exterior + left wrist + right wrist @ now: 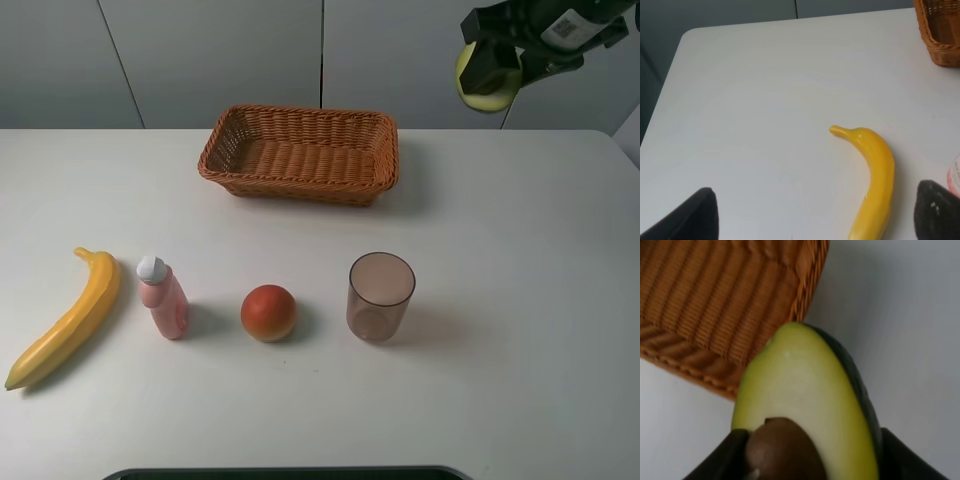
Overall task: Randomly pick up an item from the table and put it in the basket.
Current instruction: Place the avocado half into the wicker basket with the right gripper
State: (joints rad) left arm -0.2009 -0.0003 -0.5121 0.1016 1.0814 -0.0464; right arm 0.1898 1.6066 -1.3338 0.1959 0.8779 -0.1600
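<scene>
I will use my right gripper to set the half avocado down inside the brown wicker basket's end nearer the translucent cup (350, 159) (744, 330). The avocado is now held high in the air.
My right gripper (492, 72) is shut on the half avocado (487, 82), held high in the air at the upper right, to the right of the brown wicker basket (300, 153). In the right wrist view the avocado (805, 405) fills the lower middle of the frame, yellow-green flesh and brown pit showing, with the basket's corner (730, 305) above and to the left of it. The basket stands at the back middle of the white table (520, 280) and holds nothing I can see. My left gripper (815, 215) is open above the table's left part, near the banana (875, 180).
Along the front of the table lie a yellow banana (66, 318), a small pink bottle (164, 297), a red-orange round fruit (268, 312) and a translucent brownish cup (380, 296). The table's right edge curves away at the far right. A dark bar lies along the front edge.
</scene>
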